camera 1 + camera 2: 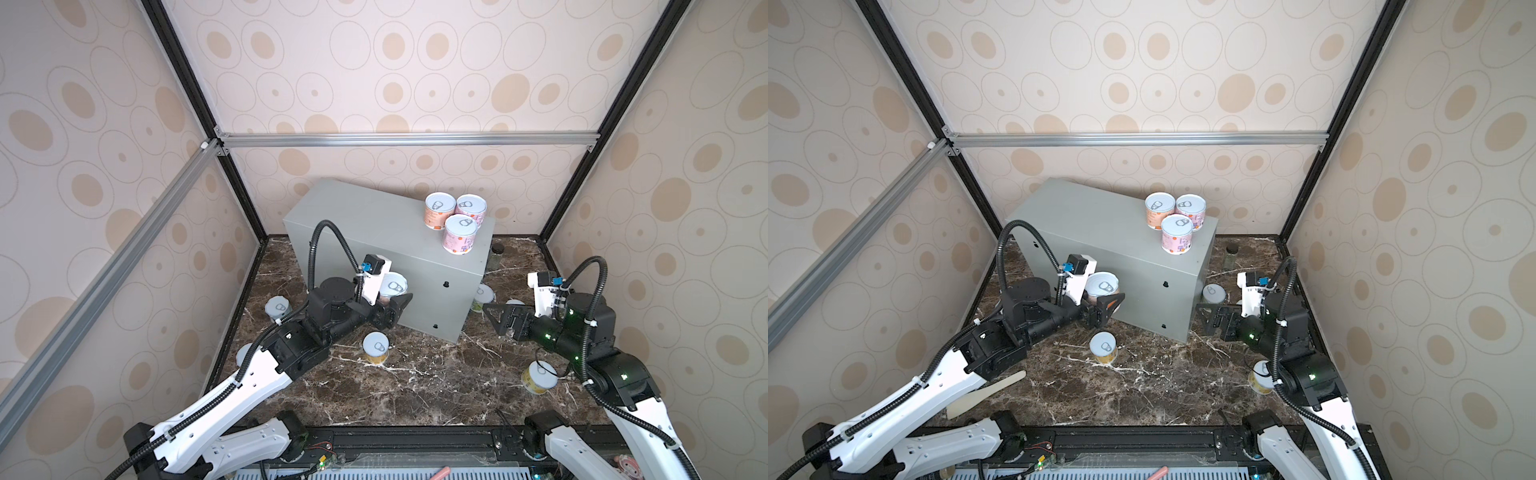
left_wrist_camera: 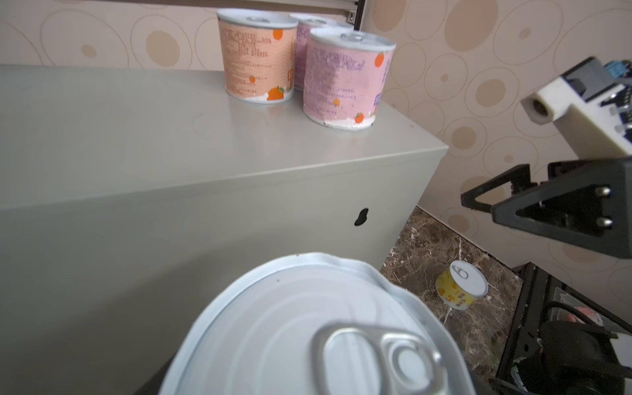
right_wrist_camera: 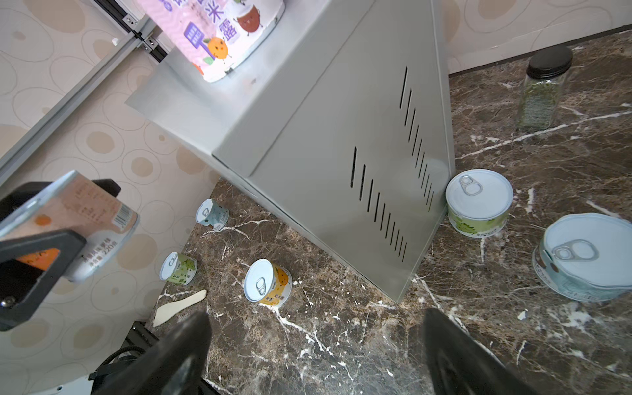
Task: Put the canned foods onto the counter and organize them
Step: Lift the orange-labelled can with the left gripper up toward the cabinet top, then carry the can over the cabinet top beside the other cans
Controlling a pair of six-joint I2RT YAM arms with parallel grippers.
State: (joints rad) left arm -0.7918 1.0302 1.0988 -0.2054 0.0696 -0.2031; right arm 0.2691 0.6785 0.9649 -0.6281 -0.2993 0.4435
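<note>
The peach-labelled can will go down on the counter (image 1: 418,249) (image 2: 259,148) from my left gripper, beside the front pink can and before the orange can.
Three canned foods stand together at the right end of the pale grey counter (image 1: 374,232): an orange one (image 1: 439,210) and two pink ones (image 1: 471,210) (image 1: 460,235). My left gripper (image 1: 395,301) is shut on a peach-labelled can (image 1: 392,286), held off the floor in front of the counter's face; its lid (image 2: 307,325) fills the left wrist view. My right gripper (image 1: 494,316) hangs open and empty by the counter's right end, its fingers (image 3: 184,352) wide apart over bare marble. More cans stand on the floor: yellow (image 1: 376,347), yellow (image 1: 539,376), green (image 3: 478,205), teal (image 3: 588,256).
On the dark marble floor (image 1: 415,386), a teal can (image 1: 277,309) and a green can (image 3: 178,268) stand at the left. A dark-lidded glass jar (image 3: 543,92) stands behind the counter's right end. A wooden spatula (image 1: 986,395) lies near the left arm. Patterned walls enclose three sides.
</note>
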